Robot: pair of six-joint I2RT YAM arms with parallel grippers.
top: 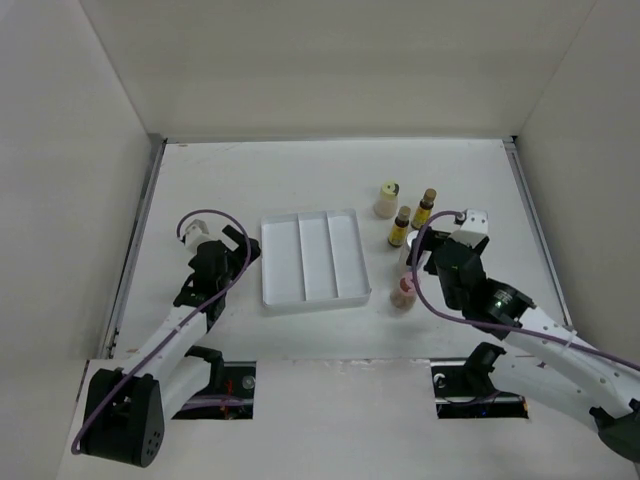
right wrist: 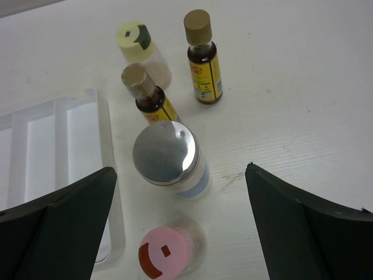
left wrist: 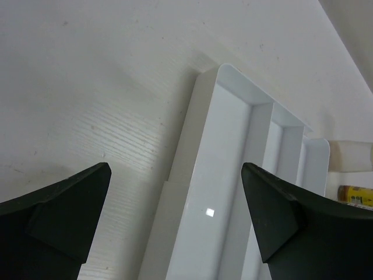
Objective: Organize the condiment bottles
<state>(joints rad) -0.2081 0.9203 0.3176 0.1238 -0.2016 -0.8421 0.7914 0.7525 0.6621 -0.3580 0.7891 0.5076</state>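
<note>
The silver-capped bottle, beside the pink-capped bottle, will have my right gripper close on its upper body (top: 408, 248) (right wrist: 189, 181), just under its cap.
Five condiment bottles stand right of the white tray (top: 312, 256). In the right wrist view the silver-capped clear bottle (right wrist: 167, 153) with a blue label stands between and below my open right gripper (right wrist: 179, 170) fingers, untouched. The pink-capped bottle (right wrist: 165, 252) is nearest. Behind stand a brown-capped amber bottle (right wrist: 150, 96), a second amber one (right wrist: 204, 55) and the yellow-capped cream bottle (right wrist: 140, 44). From above, my right gripper (top: 425, 255) covers most of the silver-capped bottle; the pink-capped bottle (top: 403, 292) stands just beside it. My left gripper (left wrist: 175, 169) hangs open and empty over the tray's left edge (left wrist: 201, 134).
The tray has three long compartments (right wrist: 41, 151) with nothing in them. White walls enclose the table at the back and both sides. My left arm (top: 205, 270) lies left of the tray, my right arm (top: 500, 300) right of the bottles.
</note>
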